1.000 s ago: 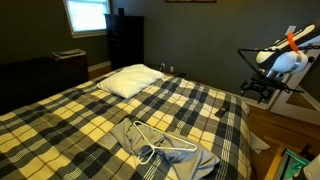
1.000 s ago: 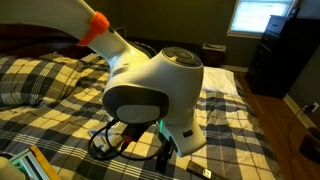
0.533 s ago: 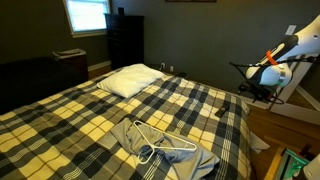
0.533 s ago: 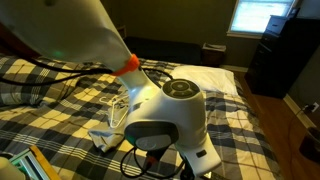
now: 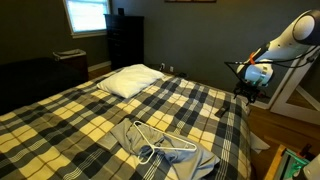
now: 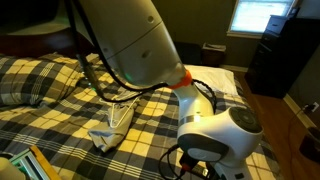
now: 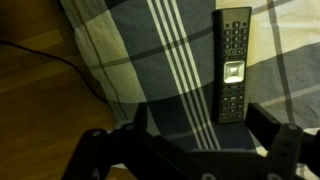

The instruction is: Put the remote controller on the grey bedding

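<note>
I need to move my gripper to the black remote controller next and close it on the remote's long sides at the silver button (image 5: 222, 111) (image 7: 234, 72) near its middle.
A black remote controller (image 7: 233, 65) lies flat on the plaid bedspread (image 7: 180, 40) near the bed's edge. In an exterior view it is a small dark shape (image 5: 223, 112). My gripper (image 7: 200, 125) is open and empty, hovering above the bedspread with the remote just ahead of its right finger. In an exterior view the gripper (image 5: 250, 88) hangs over the bed's side edge. The grey bedding (image 5: 165, 150) is a crumpled grey cloth on the bed, with a white hanger (image 5: 160, 145) on it. It also shows in an exterior view (image 6: 112, 125).
A white pillow (image 5: 132, 80) lies on the bed. A dark dresser (image 5: 125, 40) stands by the window. Wooden floor with a cable (image 7: 40, 90) shows beside the bed. My arm's wrist housing (image 6: 215, 140) blocks much of an exterior view.
My arm has swung down and in toward the bed's edge. The gripper now sits lower and closer to the remote. The remote and the grey cloth have not moved.
</note>
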